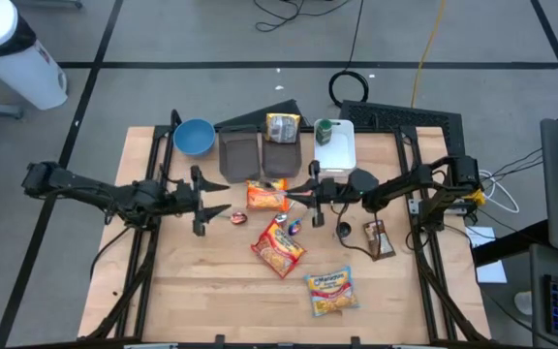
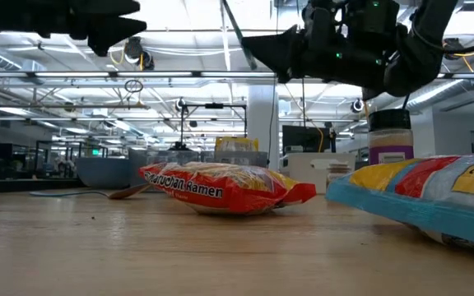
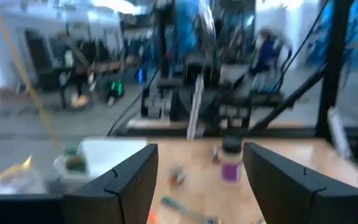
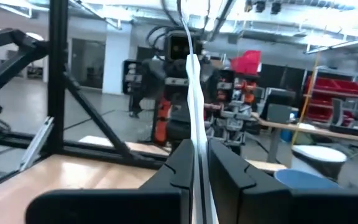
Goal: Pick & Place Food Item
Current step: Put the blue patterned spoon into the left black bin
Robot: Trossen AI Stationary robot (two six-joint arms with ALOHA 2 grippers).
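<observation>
The loose end (image 1: 283, 193) (image 3: 195, 109) of the spoon lies just beyond my right gripper's fingers. I will take hold of it next with my left gripper.
Several food packets lie flat on the wooden table (image 1: 201, 291): an orange one (image 1: 267, 196), a red ramen pack (image 1: 279, 249) (image 2: 220, 187), and a yellow-and-blue pack (image 1: 332, 291) (image 2: 426, 193). My left gripper (image 1: 223, 199) (image 3: 201, 155) hovers open above the table, left of the orange packet, with nothing between its fingers. My right gripper (image 1: 292, 194) (image 4: 197, 146) (image 2: 245, 39) is raised over that packet's right edge, pointing left. It is shut on a thin pale strip (image 4: 191, 74); I cannot tell what the strip is. My right gripper pinches the thin pale strip (image 4: 196, 134) between its two shut fingers. The strip passes edge-on through them and rises beyond the fingertips. The fingers lie about level, coming from the table's right, clear of the table.
At the far edge stand a blue bowl (image 1: 194, 136), two brown trays (image 1: 240, 153), one with a packet (image 1: 282, 126), and a white container (image 1: 337, 145). A small jar (image 1: 343, 231) (image 2: 389, 136), a brown bar (image 1: 379, 239) and spoons (image 1: 238, 215) lie mid-table.
</observation>
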